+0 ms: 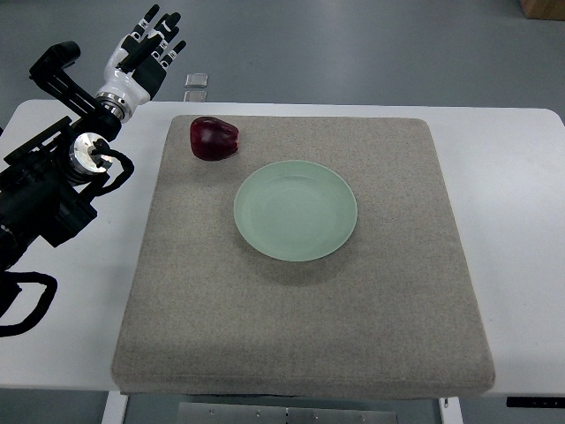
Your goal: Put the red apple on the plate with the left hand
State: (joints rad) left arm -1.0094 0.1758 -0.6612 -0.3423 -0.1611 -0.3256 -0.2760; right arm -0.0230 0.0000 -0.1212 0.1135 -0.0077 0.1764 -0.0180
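Observation:
I will next close my left gripper around the apple's sides point(213, 139), reaching the dark red apple at the grey mat's far corner.
A dark red apple point(214, 139) lies on the grey mat point(300, 309) near its far left corner. A pale green plate point(296, 210) sits on the mat just right of and nearer than the apple, apart from it. My left hand point(148, 49) is raised beyond the table's far left edge, fingers spread and holding nothing, up and to the left of the apple. Its arm point(62, 177) comes in from the left edge. The right arm is out of view.
The mat lies on a white table point(512, 194). A small clear object point(197, 84) lies on the floor beyond the far edge. A brown box corner point(540, 7) shows at the top right.

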